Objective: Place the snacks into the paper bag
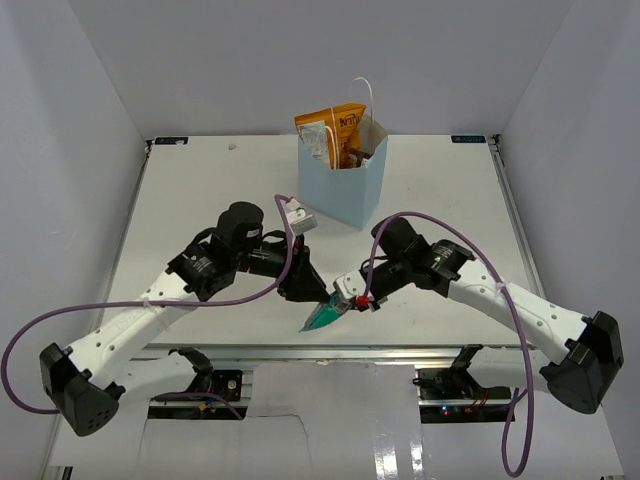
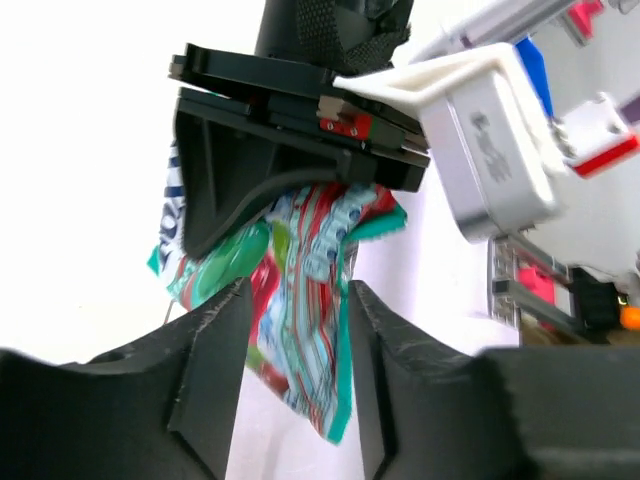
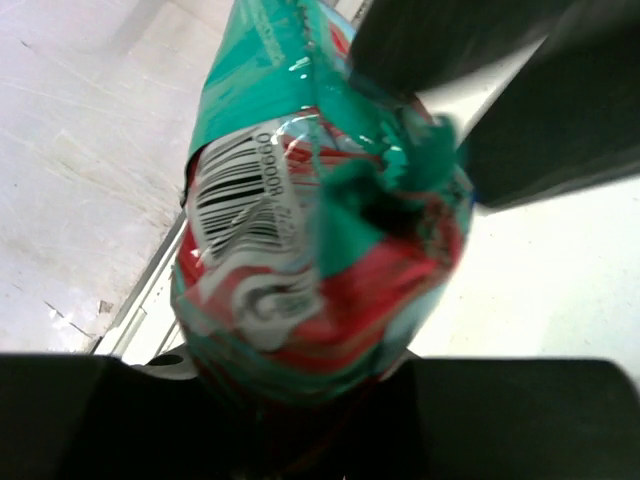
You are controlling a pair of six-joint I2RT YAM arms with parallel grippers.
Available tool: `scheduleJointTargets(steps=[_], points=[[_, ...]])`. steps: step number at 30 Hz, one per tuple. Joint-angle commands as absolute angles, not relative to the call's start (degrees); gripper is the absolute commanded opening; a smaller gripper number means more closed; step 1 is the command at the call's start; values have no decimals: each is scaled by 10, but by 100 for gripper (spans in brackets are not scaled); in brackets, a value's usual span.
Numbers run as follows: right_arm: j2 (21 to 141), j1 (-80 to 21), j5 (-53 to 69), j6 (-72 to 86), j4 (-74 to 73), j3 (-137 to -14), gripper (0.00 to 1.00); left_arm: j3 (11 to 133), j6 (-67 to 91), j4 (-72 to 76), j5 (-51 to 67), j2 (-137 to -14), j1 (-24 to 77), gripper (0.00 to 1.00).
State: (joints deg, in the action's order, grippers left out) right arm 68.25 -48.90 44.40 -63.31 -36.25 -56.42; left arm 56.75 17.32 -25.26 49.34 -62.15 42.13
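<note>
The green packet, now hanging near the table's front edge, is to go between the orange chip bag and the paper bag's front side (image 1: 327, 158). Next, my right gripper releases it there.
The green packet (image 1: 322, 316), crumpled with red and white print, hangs between both grippers near the table's front edge. My right gripper (image 1: 350, 298) is shut on one end of it (image 3: 300, 250). My left gripper (image 1: 318, 292) is open, its fingers (image 2: 215, 350) either side of the packet's hanging end (image 2: 310, 260) with a small gap. The light blue paper bag (image 1: 345, 190) stands upright at the back centre. An orange chip bag (image 1: 335, 125) and other packets stick out of its top. The other snacks are not distinguishable.
The bag's white loop handle (image 1: 366, 95) rises above its rim. White walls enclose the table on three sides. The metal front rail (image 1: 330, 352) runs just below the grippers. Purple cables loop off both arms.
</note>
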Motion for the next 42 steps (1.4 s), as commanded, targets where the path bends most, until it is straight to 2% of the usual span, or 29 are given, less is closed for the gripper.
scheduleJointTargets(steps=[1,2,7,9,12,17,19,21,29,42], points=[[643,-476,451,-638,-374,-569,14,613,144,-287,417,-565,419,55],[633,-466,450,-639,-374,-570,14,620,135,-303,396,-549,419,61],[620,-412,444,-633,-377,-597,12,643,122,-331,227,-481,419,76],[632,-369,435,-616,-378,-641,11,635,115,-330,187,-453,419,85],[673,-289,458,-557,-370,-751,11,601,99,-324,125,-408,419,91],[776,-191,486,-384,-303,-938,10,536,84,-321,72,-386,419,91],[798,-187,463,-300,-264,-997,11,508,76,-317,62,-383,419,91],[824,-186,391,-225,-190,-1021,9,488,71,-311,55,-381,419,91],[957,-188,326,-118,-63,-1069,8,443,57,-286,42,-359,419,91],[1071,-210,384,-75,-76,-1060,8,440,54,-279,42,-351,419,91]])
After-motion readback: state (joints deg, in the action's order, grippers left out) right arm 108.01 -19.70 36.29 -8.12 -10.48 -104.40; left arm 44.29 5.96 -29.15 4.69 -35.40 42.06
